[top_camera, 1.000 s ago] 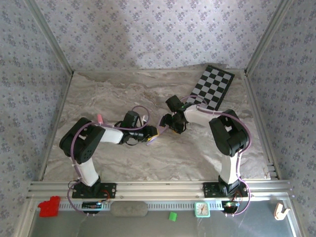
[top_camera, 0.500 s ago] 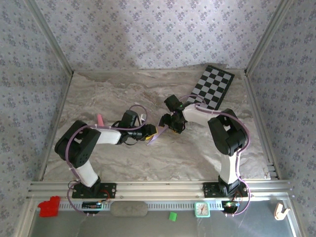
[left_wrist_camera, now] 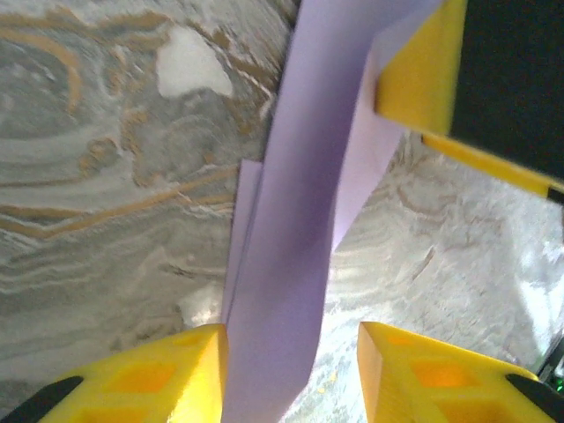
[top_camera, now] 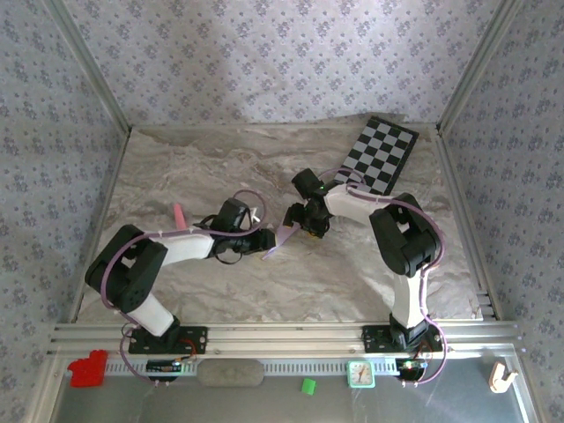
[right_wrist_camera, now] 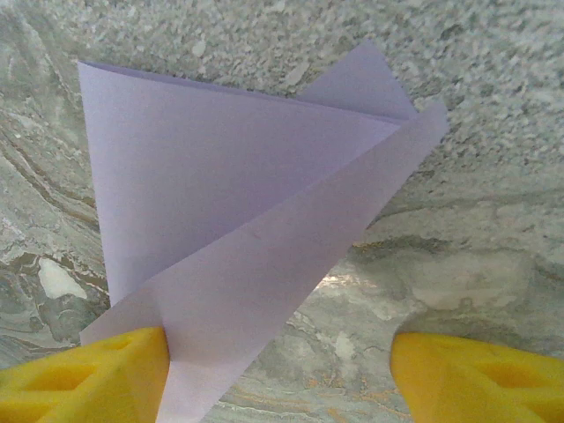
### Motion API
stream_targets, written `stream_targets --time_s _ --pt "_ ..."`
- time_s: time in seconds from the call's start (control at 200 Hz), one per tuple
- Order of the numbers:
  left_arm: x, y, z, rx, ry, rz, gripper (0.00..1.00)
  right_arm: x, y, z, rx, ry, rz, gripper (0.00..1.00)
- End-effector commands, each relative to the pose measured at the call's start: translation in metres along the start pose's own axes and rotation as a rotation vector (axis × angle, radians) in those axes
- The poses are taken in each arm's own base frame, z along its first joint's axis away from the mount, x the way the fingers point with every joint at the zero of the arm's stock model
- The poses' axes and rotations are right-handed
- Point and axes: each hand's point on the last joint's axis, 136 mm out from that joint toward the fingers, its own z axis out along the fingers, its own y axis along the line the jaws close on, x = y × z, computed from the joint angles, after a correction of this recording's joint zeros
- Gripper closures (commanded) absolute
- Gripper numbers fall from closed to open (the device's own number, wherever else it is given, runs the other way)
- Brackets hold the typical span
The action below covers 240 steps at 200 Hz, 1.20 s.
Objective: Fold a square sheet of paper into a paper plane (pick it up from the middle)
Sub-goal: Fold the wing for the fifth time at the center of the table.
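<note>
The folded paper's upper flap sits raised above the layer under it, so I will pinch the flap's near end point(left_wrist_camera: 271, 379) with my left gripper while my right gripper presses along it.
The pale lilac paper point(top_camera: 280, 236), folded into a narrow pointed plane shape, stands on edge mid-table between my two grippers. In the left wrist view the folded paper point(left_wrist_camera: 300, 220) runs up from between the yellow fingers and leans on the left finger point(left_wrist_camera: 167, 370), with a clear gap to the other. My left gripper point(left_wrist_camera: 291, 339) is open. In the right wrist view the paper point(right_wrist_camera: 220, 194) spreads as a creased triangle touching the left finger point(right_wrist_camera: 106, 366). My right gripper point(right_wrist_camera: 280, 352) stands partly open. From above, the left gripper point(top_camera: 264, 240) and the right gripper point(top_camera: 304, 218) nearly meet.
A black-and-white chequered board point(top_camera: 379, 155) lies at the back right of the marbled table point(top_camera: 203, 159). A small pink object point(top_camera: 179, 213) sits just behind the left arm. Patterned walls close three sides. A red block point(top_camera: 87, 367) and a small clock point(top_camera: 360, 374) sit on the front rail.
The left arm has drawn back slightly higher and its jaws have opened a little. The right gripper has shifted slightly left, and the paper stays between them.
</note>
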Motion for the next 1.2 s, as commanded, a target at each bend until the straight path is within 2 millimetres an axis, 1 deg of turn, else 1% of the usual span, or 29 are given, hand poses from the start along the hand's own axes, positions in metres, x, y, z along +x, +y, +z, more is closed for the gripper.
stream_targets --time_s 0.0,0.135,0.315,0.435,0.73,0.974,1.194 --pt "-0.002 -0.005 -0.001 -0.039 0.016 0.094 0.58 0.017 -0.017 0.051 0.051 0.064 -0.016 0.28" --pt "0.001 -0.006 0.007 -0.052 0.047 0.115 0.57 0.017 -0.017 0.051 0.050 0.065 -0.012 0.28" --pt "0.009 0.005 0.015 -0.083 0.087 0.112 0.58 0.016 -0.016 0.051 0.048 0.065 -0.011 0.28" --pt "0.012 0.008 0.018 -0.087 0.102 0.110 0.58 0.017 -0.016 0.051 0.047 0.068 -0.011 0.28" --pt "0.017 0.018 0.023 -0.111 0.111 0.092 0.68 0.017 -0.015 0.051 0.042 0.073 -0.007 0.28" --pt "0.018 0.025 0.024 -0.116 0.110 0.061 0.75 0.016 -0.012 0.050 0.022 0.077 -0.021 0.27" --pt "0.019 0.028 0.025 -0.115 0.111 0.041 0.76 0.015 -0.008 0.045 0.000 0.070 -0.049 0.27"
